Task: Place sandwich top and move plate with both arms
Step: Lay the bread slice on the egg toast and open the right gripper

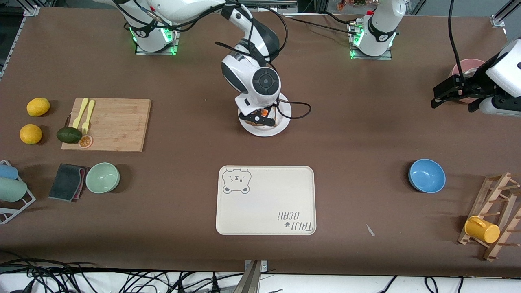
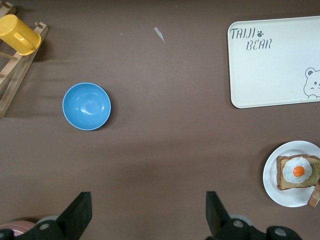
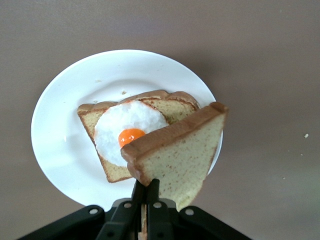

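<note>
My right gripper will release the sandwich top over the fried egg on the white plate (image 1: 264,113) (image 3: 126,150).
The white plate (image 3: 60,145) sits mid-table and carries a bread slice topped with a fried egg (image 3: 131,129). My right gripper (image 3: 147,189) is shut on a corner of the sandwich top (image 3: 182,155), a plain speckled slice. It hangs tilted over the plate's rim, partly above the egg slice. From the front, the right gripper (image 1: 260,119) is just above the plate (image 1: 285,110). My left gripper (image 1: 434,97) hovers open and empty at the left arm's end of the table, beside a pink bowl (image 1: 468,66). Its fingers (image 2: 77,212) frame bare table, with the plate (image 2: 272,175) off to one side.
A cream bear-print tray (image 1: 266,199) lies nearer the front camera than the plate. A blue bowl (image 1: 426,175) and a wooden rack holding a yellow cup (image 1: 482,229) stand toward the left arm's end. A cutting board (image 1: 114,124), lemons (image 1: 38,106) and a green bowl (image 1: 102,177) lie toward the right arm's end.
</note>
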